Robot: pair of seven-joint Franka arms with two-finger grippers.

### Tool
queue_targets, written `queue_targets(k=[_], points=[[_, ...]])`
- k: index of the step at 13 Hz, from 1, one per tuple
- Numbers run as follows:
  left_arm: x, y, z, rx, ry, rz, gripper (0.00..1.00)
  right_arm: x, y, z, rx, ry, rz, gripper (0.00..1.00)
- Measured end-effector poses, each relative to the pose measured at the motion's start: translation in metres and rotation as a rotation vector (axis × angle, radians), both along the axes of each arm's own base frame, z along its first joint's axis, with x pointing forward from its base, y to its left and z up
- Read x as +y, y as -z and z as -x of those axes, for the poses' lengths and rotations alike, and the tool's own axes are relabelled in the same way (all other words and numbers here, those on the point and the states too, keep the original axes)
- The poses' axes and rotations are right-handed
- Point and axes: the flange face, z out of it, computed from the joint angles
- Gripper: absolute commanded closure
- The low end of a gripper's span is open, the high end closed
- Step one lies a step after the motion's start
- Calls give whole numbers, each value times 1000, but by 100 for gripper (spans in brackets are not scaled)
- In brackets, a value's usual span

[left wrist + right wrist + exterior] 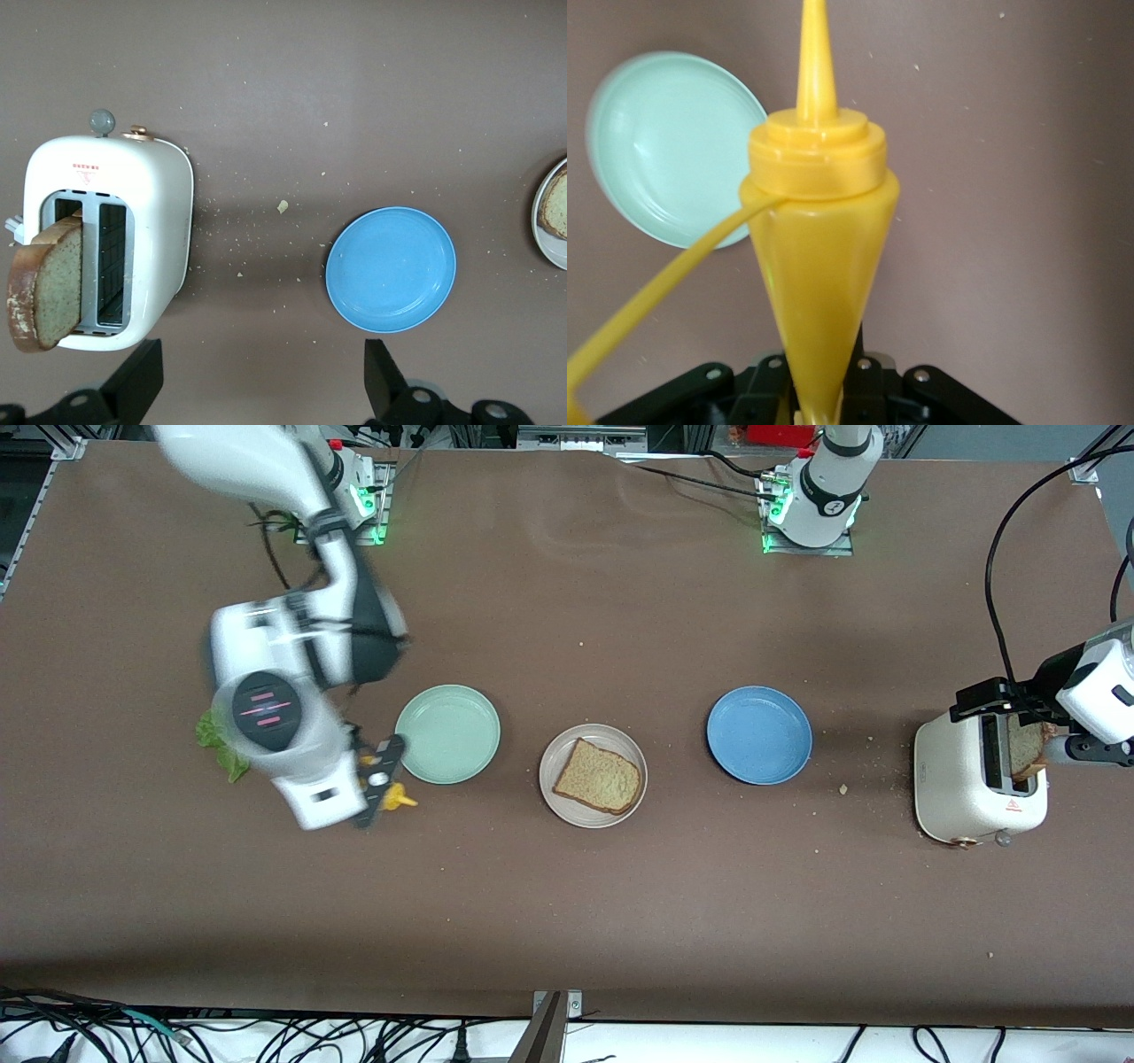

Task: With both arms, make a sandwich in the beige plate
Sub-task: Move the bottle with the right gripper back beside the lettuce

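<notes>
I should use my right gripper to set the yellow squeeze bottle upright on the table (340, 712), between the lettuce leaf and the mint-green plate.
One bread slice (598, 777) lies on the beige plate (551, 779) at the table's middle. A second slice (1026, 746) stands out of the white toaster (961, 788) at the left arm's end; it also shows in the left wrist view (49, 283). My left gripper (1041, 726) hovers over the toaster, open and empty (259, 381). My right gripper (379, 772) is shut on the yellow squeeze bottle (819, 230) beside the mint-green plate (447, 733). The lettuce leaf (217, 746) lies partly hidden under the right arm.
A blue plate (759, 735) sits between the beige plate and the toaster, also in the left wrist view (392, 268). Crumbs are scattered around the toaster. The mint-green plate shows in the right wrist view (664, 150).
</notes>
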Motion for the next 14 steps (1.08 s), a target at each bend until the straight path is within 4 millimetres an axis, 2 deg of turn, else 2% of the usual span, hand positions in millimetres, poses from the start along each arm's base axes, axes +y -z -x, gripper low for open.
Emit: queue_targets(k=[1, 2, 3, 6, 8, 10, 12, 14], points=[[0, 0, 0, 0, 0, 0, 0, -39, 5, -5, 19, 10, -97, 100], [0, 0, 0, 0, 0, 0, 0, -69, 10, -5, 29, 11, -173, 100], [0, 0, 0, 0, 0, 0, 0, -89, 14, -1, 34, 8, -242, 100], [0, 0, 0, 0, 0, 0, 0, -128, 28, 31, 29, 35, -467, 100], [0, 0, 0, 1, 0, 0, 0, -160, 50, 62, 5, 50, -622, 100], [0, 0, 0, 1, 0, 0, 0, -187, 76, 89, -13, 26, -701, 100], [0, 0, 0, 1, 0, 0, 0, -197, 98, 110, -37, 2, -777, 100], [0, 0, 0, 1, 0, 0, 0, -207, 129, 136, -87, 10, -888, 100]])
